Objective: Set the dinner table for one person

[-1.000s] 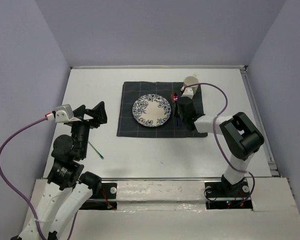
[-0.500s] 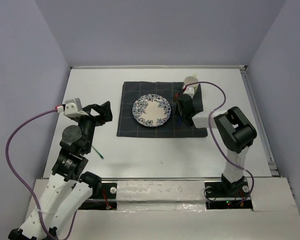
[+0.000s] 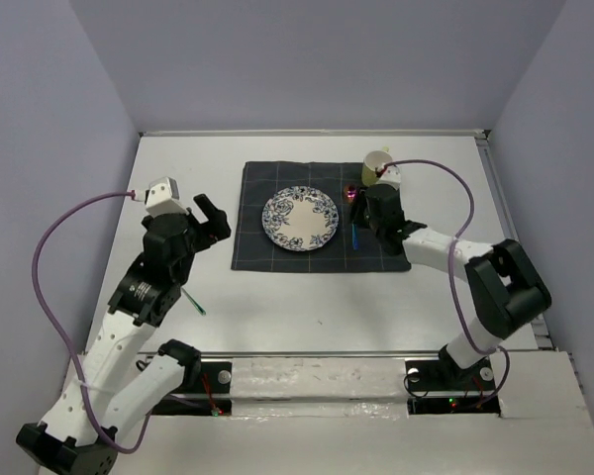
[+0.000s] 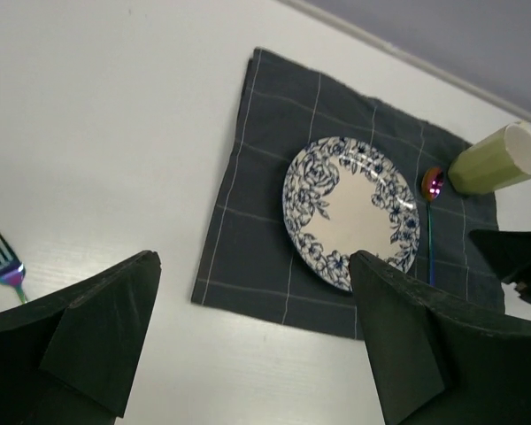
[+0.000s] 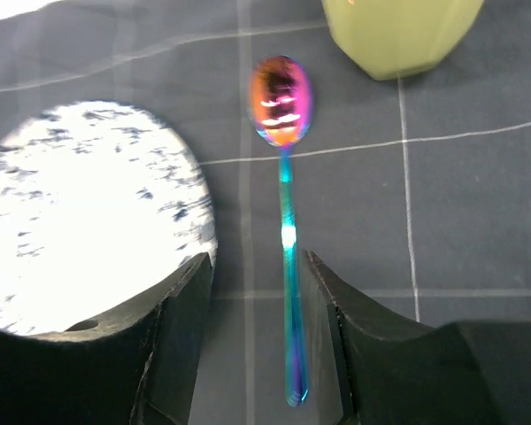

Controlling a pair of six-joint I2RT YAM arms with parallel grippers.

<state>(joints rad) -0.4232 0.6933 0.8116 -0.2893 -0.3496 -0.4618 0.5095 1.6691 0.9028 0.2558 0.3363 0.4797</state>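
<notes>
I should move my left gripper down to the fork on the bare table next and close it on the fork's handle (image 3: pixel 182 289) (image 4: pixel 22 297), near the fork's head.
The white dinner table (image 3: pixel 307 297) carries a dark checked mat (image 3: pixel 267 247). On the mat lie a blue-patterned plate (image 3: pixel 300 219), an iridescent spoon (image 3: pixel 353 226) to its right, and a green cup (image 3: pixel 377 163) at the far right corner. My right gripper (image 5: pixel 261 345) is open just above the mat, its jaws either side of the spoon's handle (image 5: pixel 288 266), which lies flat. A fork (image 3: pixel 190 300) lies on the bare table left of the mat. My left gripper (image 3: pixel 206 222) is open and empty, raised left of the mat, off to the right of the fork (image 4: pixel 4 261).
The table is walled in by grey panels at the back and both sides. A raised strip runs along its right edge (image 3: pixel 510 237). The arm bases stand at the near edge (image 3: pixel 317 376).
The right arm has swung its elbow out to the right, and the spoon now shows uncovered beside the plate. The left arm has come down and shifted toward the mat.
</notes>
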